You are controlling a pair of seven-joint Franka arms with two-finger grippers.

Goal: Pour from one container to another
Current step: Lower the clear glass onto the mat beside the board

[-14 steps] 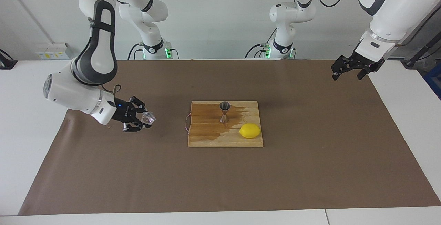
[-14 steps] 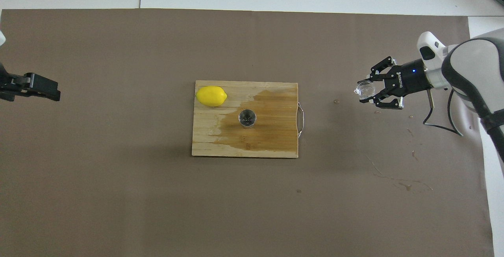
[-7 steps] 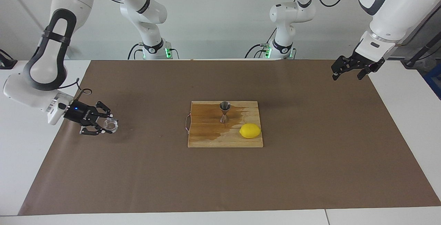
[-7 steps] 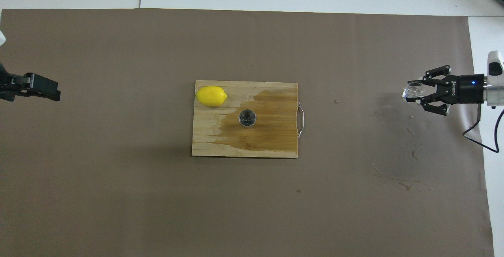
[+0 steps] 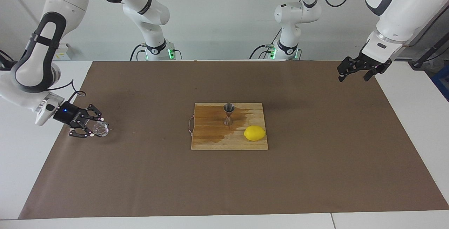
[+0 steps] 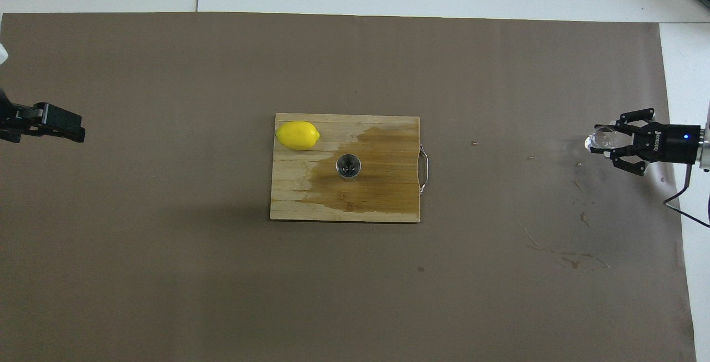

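The robot's right gripper needs to release the tiny glass cup on the mat, well out from the board's metal handle [image 6: 537, 149].
The tiny clear glass cup [image 5: 101, 128] [image 6: 599, 139] sits between the fingertips of my right gripper [image 5: 99, 129] [image 6: 603, 141], which is shut on it. That gripper is low over the brown mat at the right arm's end of the table. I cannot tell whether the cup touches the mat. The steel hourglass jigger [image 5: 228, 114] [image 6: 348, 166] stands upright in the middle of the wooden board [image 5: 210, 139] [image 6: 388, 204], well apart from the cup. My left gripper [image 5: 353, 77] [image 6: 44, 128] hangs open and holds nothing above the mat's corner at the left arm's end.
A yellow lemon [image 5: 254, 133] [image 6: 298, 135] lies on the board's corner, farther from the robots than the jigger. A dark wet patch [image 6: 377, 151] covers much of the board around the jigger. Small stains [image 6: 571, 259] mark the mat toward the right arm's end.
My right gripper has carried the cup away from the board toward the right arm's end of the table, lowering it close to the mat. The left arm has not moved.
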